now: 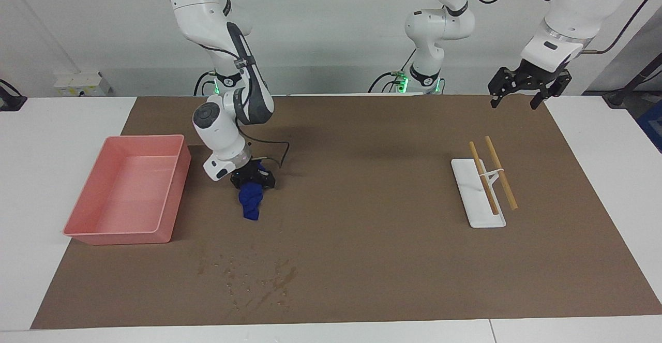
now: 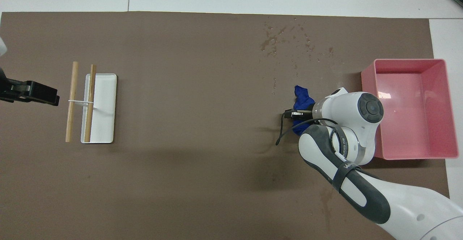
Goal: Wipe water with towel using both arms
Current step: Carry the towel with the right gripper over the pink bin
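Observation:
My right gripper is going to let go of the blue towel inside the pink tray [image 2: 394,105], by the side of the pink tray closest to the white tray.
The water [image 1: 253,280] is a patch of small glossy drops and streaks on the brown mat [image 1: 362,188], near the mat edge farthest from the robots; in the overhead view the water [image 2: 287,41] shows too. My right gripper [image 1: 252,180] is shut on the blue towel [image 1: 251,204], which hangs from it as a narrow bundle down to about mat level, beside the pink tray. The towel [image 2: 302,95] is nearer to the robots than the water and apart from it. My left gripper [image 1: 513,102] hangs open and holds nothing, high over the mat beside the white tray, at the left arm's end.
A pink tray [image 1: 129,188] sits at the right arm's end of the mat. A white tray [image 1: 478,198] with two tied wooden sticks [image 1: 496,172] across it lies toward the left arm's end.

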`<action>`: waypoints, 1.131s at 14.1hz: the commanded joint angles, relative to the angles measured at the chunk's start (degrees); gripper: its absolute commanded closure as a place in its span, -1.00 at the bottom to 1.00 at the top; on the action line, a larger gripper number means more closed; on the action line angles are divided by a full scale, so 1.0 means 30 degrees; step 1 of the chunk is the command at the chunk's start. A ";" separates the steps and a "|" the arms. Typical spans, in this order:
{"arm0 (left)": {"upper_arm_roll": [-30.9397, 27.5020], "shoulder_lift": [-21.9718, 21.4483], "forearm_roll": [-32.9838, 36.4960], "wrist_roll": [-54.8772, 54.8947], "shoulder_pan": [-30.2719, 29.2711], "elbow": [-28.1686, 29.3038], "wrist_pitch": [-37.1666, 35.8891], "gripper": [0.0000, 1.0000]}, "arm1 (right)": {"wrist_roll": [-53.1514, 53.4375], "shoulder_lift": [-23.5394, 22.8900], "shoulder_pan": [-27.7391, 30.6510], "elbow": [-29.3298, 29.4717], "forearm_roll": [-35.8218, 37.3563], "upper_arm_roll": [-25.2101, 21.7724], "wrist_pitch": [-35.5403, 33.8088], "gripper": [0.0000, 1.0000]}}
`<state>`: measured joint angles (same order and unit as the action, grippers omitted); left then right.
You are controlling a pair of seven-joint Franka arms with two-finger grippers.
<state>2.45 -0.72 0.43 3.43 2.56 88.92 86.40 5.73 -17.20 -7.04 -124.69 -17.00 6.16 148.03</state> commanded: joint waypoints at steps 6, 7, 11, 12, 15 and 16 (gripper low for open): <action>0.0093 -0.0755 -0.0995 -0.0060 -0.0209 0.1325 0.1024 -1.00 | -0.0826 -0.3612 0.0532 0.5641 0.0656 0.0026 -0.0004 1.00; 0.0093 -0.0784 -0.0966 0.0027 -0.0296 0.1325 0.1023 -1.00 | -0.0884 -0.3845 0.0561 0.6167 0.0714 -0.0032 -0.0094 1.00; 0.0063 -0.0814 -0.0848 0.0145 -0.0355 0.1413 0.0936 -1.00 | -0.0914 -0.4696 0.0619 0.8626 0.3578 -0.0091 -0.1171 1.00; 0.0063 -0.0814 -0.0848 0.0145 -0.0530 0.1442 0.0906 -1.00 | -0.0914 -0.4987 0.0794 0.9997 0.4659 -0.0091 -0.2832 1.00; 0.0063 -0.0873 -0.0819 0.0436 -0.0736 0.1706 0.0994 -1.00 | -0.0943 -0.4876 0.1117 1.3169 0.6599 -0.0091 -0.7787 1.00; 0.0034 -0.0873 -0.0616 0.0728 -0.0736 0.1706 0.0994 -1.00 | -0.0943 -0.4467 0.1321 1.3581 0.6951 -0.0091 -0.8844 1.00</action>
<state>2.28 -1.36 -1.57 3.75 1.20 91.66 88.59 3.91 -30.55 -4.25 -88.99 1.41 5.36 127.46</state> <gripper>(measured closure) 0.000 1.000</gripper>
